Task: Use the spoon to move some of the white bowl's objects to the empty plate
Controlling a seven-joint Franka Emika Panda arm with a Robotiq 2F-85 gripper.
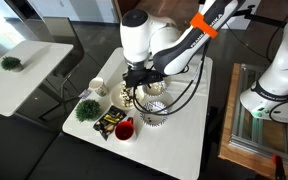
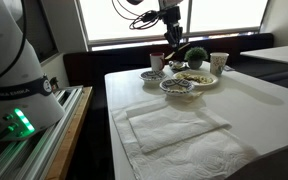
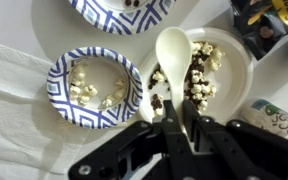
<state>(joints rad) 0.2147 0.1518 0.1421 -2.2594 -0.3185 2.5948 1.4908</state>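
Observation:
My gripper should set the pale spoon, its scoop over the white bowl, down on the white cloth [image 1: 166,67] [image 3: 9,160] near the blue-striped plate of cream bits.
In the wrist view my gripper [image 3: 174,118] is shut on the handle of a pale spoon [image 3: 174,50]. The spoon's scoop hangs over the left side of the white plate [image 3: 242,62]. The plate holds a heap of dark brown and cream bits [image 3: 200,76]. To its left sits a blue-striped bowl [image 3: 56,92] with a few cream bits [image 3: 84,92] on it. A second blue-striped dish [image 3: 102,16] at the top edge holds a few dark bits. In both exterior views the gripper [image 1: 136,80] [image 2: 169,50] hovers low over the group of dishes [image 2: 180,86].
A white cloth [image 2: 174,125] covers the table in front of the dishes. Around them stand a small green plant [image 1: 87,108], a red cup [image 1: 124,128], a white cup [image 1: 97,87] and a dark snack bag [image 1: 109,120]. My robot base [image 1: 274,85] stands beside the table.

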